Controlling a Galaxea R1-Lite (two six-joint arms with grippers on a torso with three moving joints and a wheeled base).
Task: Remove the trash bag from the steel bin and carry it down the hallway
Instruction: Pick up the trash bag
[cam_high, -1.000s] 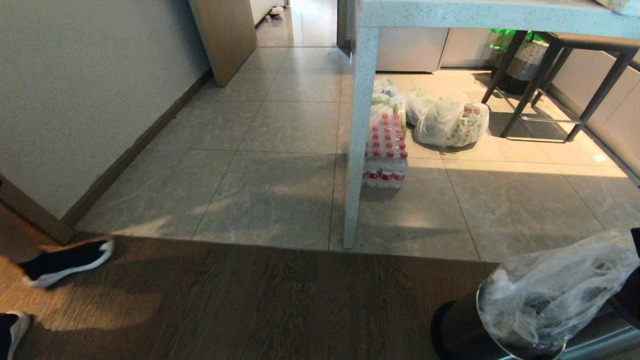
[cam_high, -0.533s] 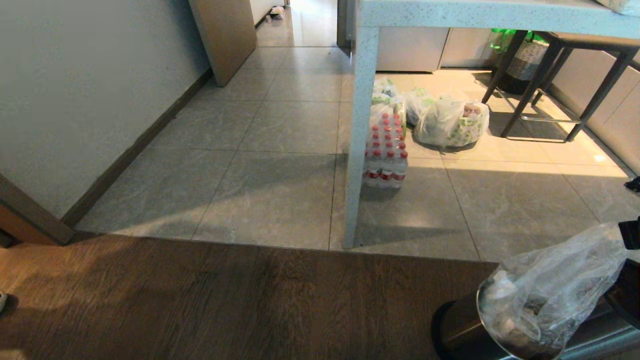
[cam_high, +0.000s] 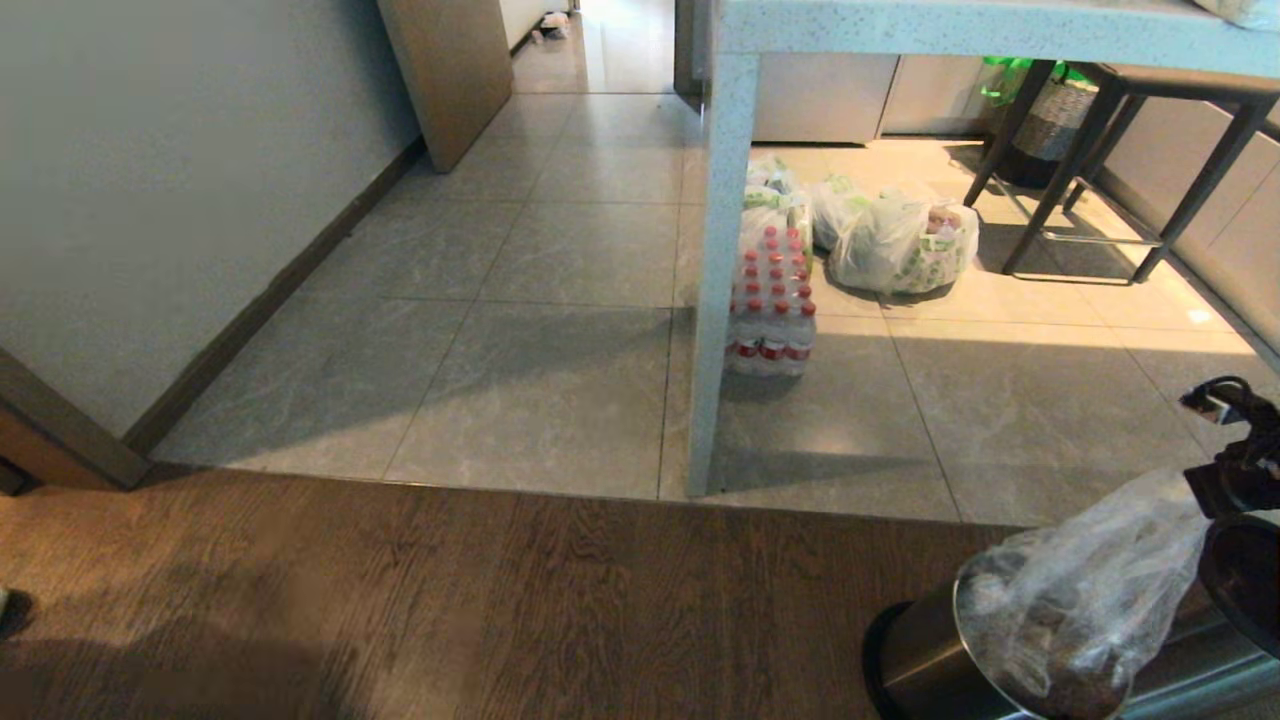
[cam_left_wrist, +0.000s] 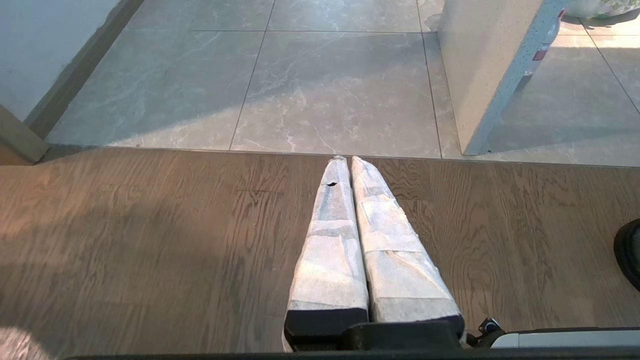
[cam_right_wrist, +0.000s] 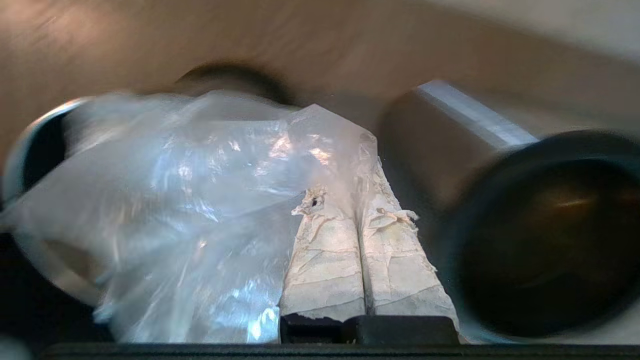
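Observation:
My right gripper has the pulled-up edge of the trash bag. I should let go of that edge over the opening of the steel bin (cam_high: 1068, 618) (cam_right_wrist: 138, 198).
The steel bin (cam_high: 915, 665) stands on the wood floor at the bottom right of the head view. The clear, wrinkly trash bag (cam_high: 1085, 585) rises out of its mouth, pulled up to a point at the right. My right gripper (cam_high: 1207, 490) holds that point. In the right wrist view its wrapped fingers (cam_right_wrist: 325, 250) are pressed together, shut on the bag's (cam_right_wrist: 190, 200) edge by the bin's rim (cam_right_wrist: 30, 145). My left gripper (cam_left_wrist: 347, 159) is shut and empty, hanging over the wood floor. The hallway (cam_high: 615, 45) opens at the far end.
A dark round-mouthed steel cylinder (cam_right_wrist: 545, 235) sits close beside the right gripper. A counter leg (cam_high: 715, 300) stands ahead, with a pack of bottles (cam_high: 770, 305), white bags with green print (cam_high: 900, 245) and a stool (cam_high: 1110, 170) behind it. A wall (cam_high: 150, 200) runs along the left.
My right gripper has come further into the head view, drawing the bag tighter and narrower over the bin. The person's shoes at the left have moved almost out of view.

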